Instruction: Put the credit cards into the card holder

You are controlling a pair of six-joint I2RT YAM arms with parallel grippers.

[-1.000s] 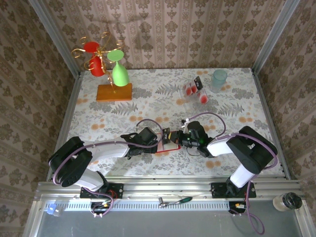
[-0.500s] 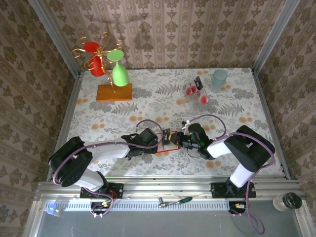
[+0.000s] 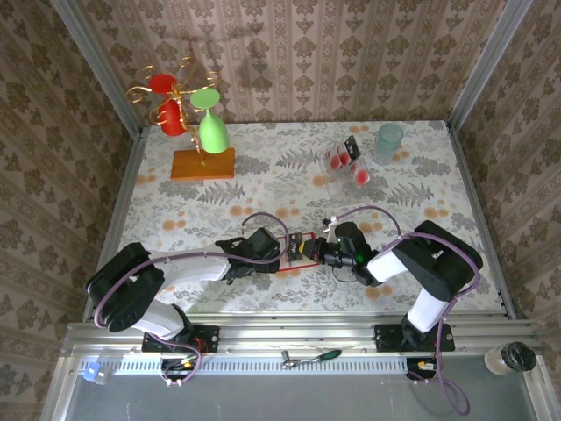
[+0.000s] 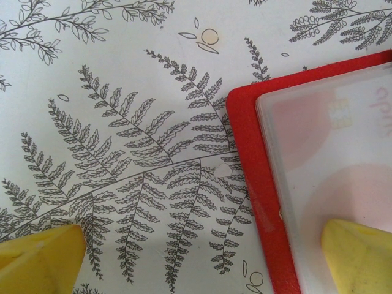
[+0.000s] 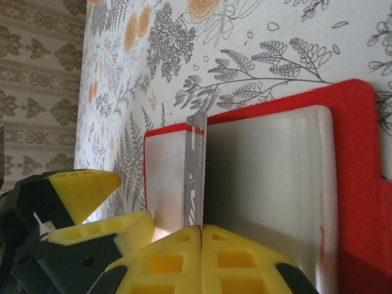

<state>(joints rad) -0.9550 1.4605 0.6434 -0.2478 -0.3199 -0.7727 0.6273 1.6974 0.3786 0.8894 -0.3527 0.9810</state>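
Note:
My right gripper is going to release the credit card across the middle fold (image 3: 290, 253) (image 5: 205, 190) between the pale pockets of the card holder.
The card holder (image 5: 355, 177) lies open on the table, a red wallet with pale pockets (image 5: 269, 184), between the two grippers (image 3: 291, 266). My right gripper (image 5: 201, 229) is shut on one credit card (image 5: 196, 165), held on edge over the left part of the wallet. My left gripper (image 4: 199, 264) is open and low at the wallet's corner (image 4: 244, 147). One of its yellow fingers (image 4: 358, 254) rests on the pale pocket, the other (image 4: 40, 257) over the tablecloth. More credit cards (image 3: 344, 160) stand in a clear rack at the back right.
A teal cup (image 3: 389, 140) stands beside the rack. At the back left, an orange block (image 3: 202, 164) carries a gold stand with red and green glasses (image 3: 211, 130). The cell walls run close along both table sides.
The right gripper with its card has shifted a little to the front, still over the wallet. The left arm has stayed put.

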